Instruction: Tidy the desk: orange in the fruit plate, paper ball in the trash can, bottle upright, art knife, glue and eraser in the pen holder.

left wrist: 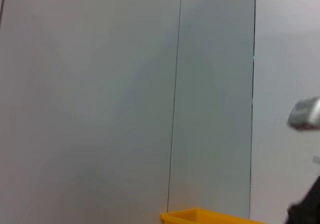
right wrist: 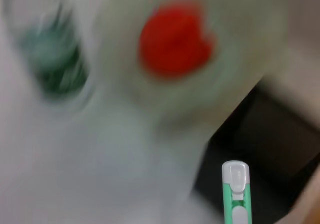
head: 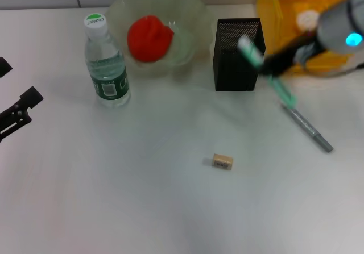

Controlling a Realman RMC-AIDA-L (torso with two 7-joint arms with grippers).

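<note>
My right gripper is to release the art knife inside the black mesh pen holder, against its side (head: pixel 227 33) (right wrist: pixel 246 125) nearest the fruit plate.
My right gripper (head: pixel 272 62) is shut on a green and white art knife (head: pixel 251 50) and holds it tilted over the right rim of the black mesh pen holder (head: pixel 236 61). The knife's white tip also shows in the right wrist view (right wrist: pixel 235 194), above the pen holder (right wrist: pixel 272 149). A grey pen-shaped glue stick (head: pixel 310 130) lies on the table right of the holder. The tan eraser (head: pixel 222 161) lies near the table's middle. The orange (head: pixel 149 38) sits in the clear fruit plate (head: pixel 190 15). The bottle (head: pixel 106 66) stands upright. My left gripper (head: pixel 20 113) is parked at the left edge.
A yellow trash can (head: pixel 284 4) stands at the back right behind my right arm, with a white lump (head: pixel 307 19) in it. The can's rim also shows in the left wrist view (left wrist: pixel 210 216), below a plain wall.
</note>
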